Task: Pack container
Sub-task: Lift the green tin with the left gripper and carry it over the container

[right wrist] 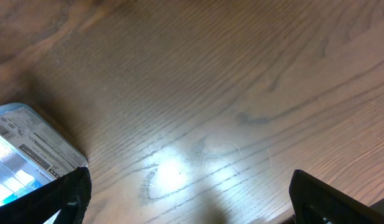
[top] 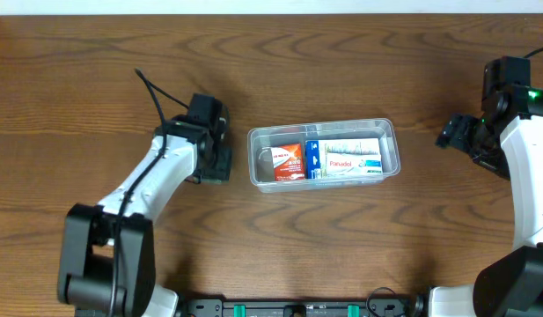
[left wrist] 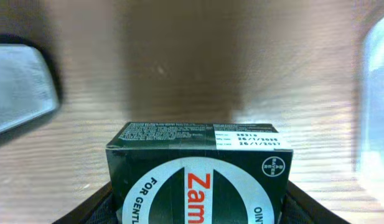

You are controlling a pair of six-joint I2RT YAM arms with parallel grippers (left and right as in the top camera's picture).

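Note:
The dark green box, now held just beside the container, will be released by my left gripper so that it rests on the orange box inside the clear plastic container (top: 298, 164).
The clear plastic container (top: 324, 155) sits mid-table and holds an orange box (top: 289, 162), a blue-and-white box (top: 346, 160) and a Panadol box. My left gripper (top: 214, 158) is just left of it, shut on a dark green box with a white oval label (left wrist: 198, 177). The container's edge shows at the right of the left wrist view (left wrist: 375, 106). My right gripper (top: 456, 132) is open and empty, to the right of the container; its corner shows in the right wrist view (right wrist: 30, 152).
The wooden table (top: 341, 70) runs all round the container. A pale blurred object sits at the left of the left wrist view (left wrist: 20, 87). The arm bases stand at the front left and front right.

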